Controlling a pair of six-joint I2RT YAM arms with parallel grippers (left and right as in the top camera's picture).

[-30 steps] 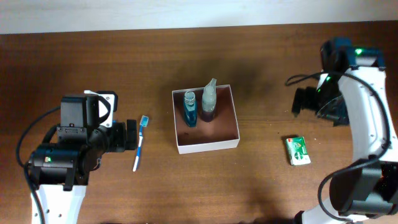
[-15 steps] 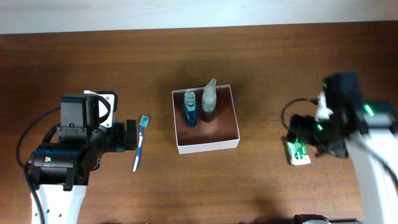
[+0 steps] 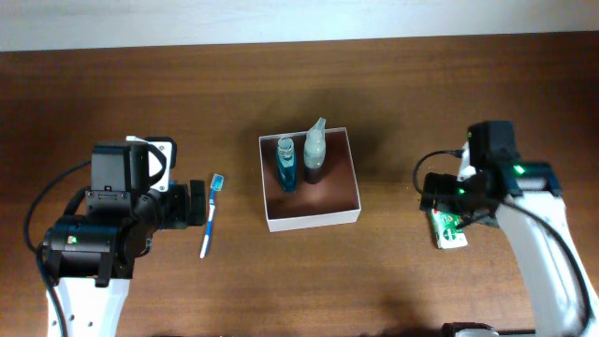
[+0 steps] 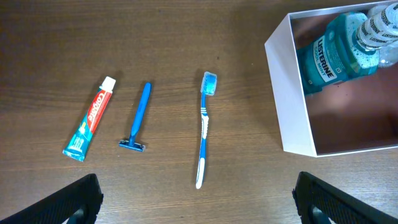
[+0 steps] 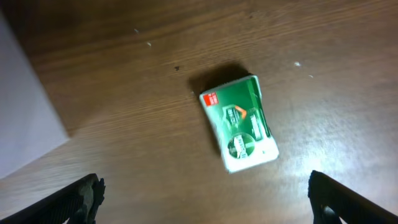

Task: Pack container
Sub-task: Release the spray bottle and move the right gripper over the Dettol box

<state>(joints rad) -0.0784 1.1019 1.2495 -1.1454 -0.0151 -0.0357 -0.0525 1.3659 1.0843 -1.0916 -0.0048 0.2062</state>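
The robot's right gripper needs to next move down to the green soap box and grab the soap box's long sides (image 3: 448, 225) (image 5: 239, 122), around their middle.
The container (image 3: 314, 221), a square white-walled box with a reddish-brown inside, sits mid-table. It holds a blue mouthwash bottle (image 3: 285, 164) and a grey spray bottle (image 3: 315, 152). It also shows in the left wrist view (image 4: 289, 106). A blue toothbrush (image 3: 211, 213) lies left of it. My left gripper (image 3: 197, 204) is open beside the toothbrush (image 4: 204, 127), with nothing in it (image 4: 199, 199). A green soap box (image 3: 450, 227) lies to the right. My right gripper (image 3: 438, 198) is open just above and left of the soap box (image 5: 239, 124), jaws wide and holding nothing (image 5: 208, 202).
The left wrist view shows a toothpaste tube (image 4: 91, 127) and a blue razor (image 4: 139, 117) left of the toothbrush; the left arm hides them from overhead. The container's white wall (image 5: 25, 118) is at the left edge of the right wrist view.
My right arm has swung from the far right back edge down and inward until it is over the green soap box. The left arm and the objects have not moved.
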